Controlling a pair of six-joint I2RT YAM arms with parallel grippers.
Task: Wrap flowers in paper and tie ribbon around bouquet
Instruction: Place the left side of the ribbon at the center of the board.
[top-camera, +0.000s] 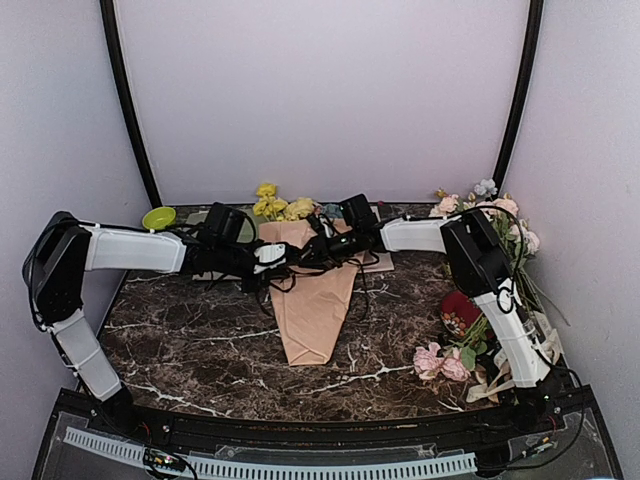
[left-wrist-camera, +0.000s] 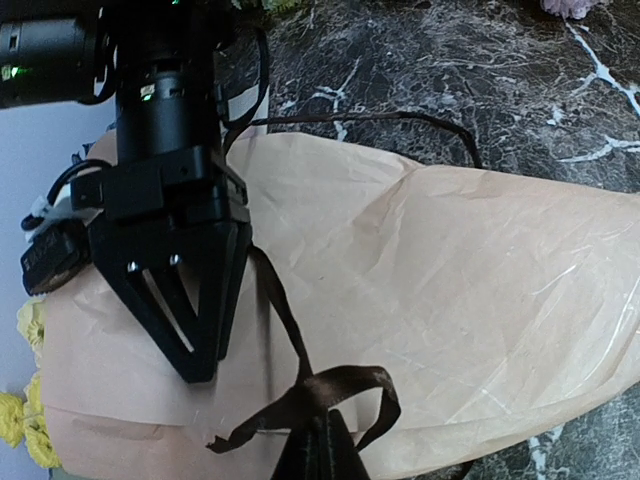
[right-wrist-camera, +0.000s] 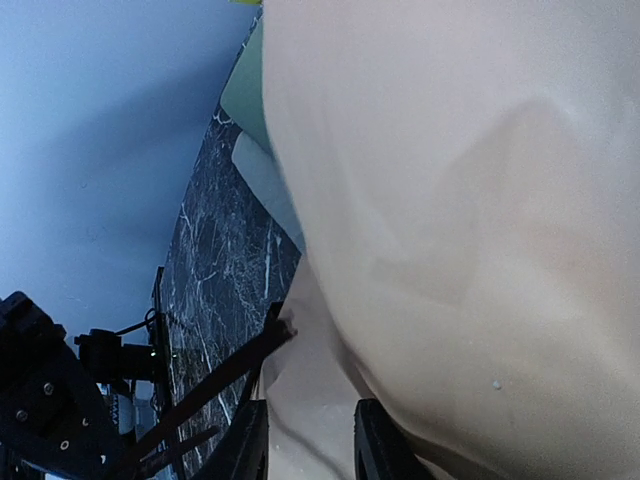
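A bunched ribbon loop is pinched in my left gripper beside my right gripper, so next I open, take hold of the ribbon (left-wrist-camera: 388, 408) again and draw it across my right gripper's fingers.
The bouquet (top-camera: 312, 300) lies mid-table, a peach-pink paper (left-wrist-camera: 450, 280) cone with its tip toward the arms. Yellow flowers (top-camera: 275, 205) show above its wide far end, and also at the left edge as flowers (left-wrist-camera: 25, 420) in the left wrist view. My left gripper (left-wrist-camera: 322, 428) is shut on the thin dark ribbon (left-wrist-camera: 340, 385) over the cone. My right gripper (left-wrist-camera: 200, 365) is steeply tilted, its fingers low at the paper beside that ribbon. In its own view the right gripper (right-wrist-camera: 310, 440) has its fingers apart with only paper (right-wrist-camera: 450, 200) between them; the ribbon (right-wrist-camera: 215, 380) runs left of them.
A green bowl (top-camera: 158, 217) sits at the back left. Pink and white roses (top-camera: 440, 362), a red object (top-camera: 460, 312) and cream ribbons (top-camera: 490, 385) crowd the right side, with more flowers (top-camera: 495, 205) behind. A green sheet (right-wrist-camera: 245, 95) lies under the cone's far end.
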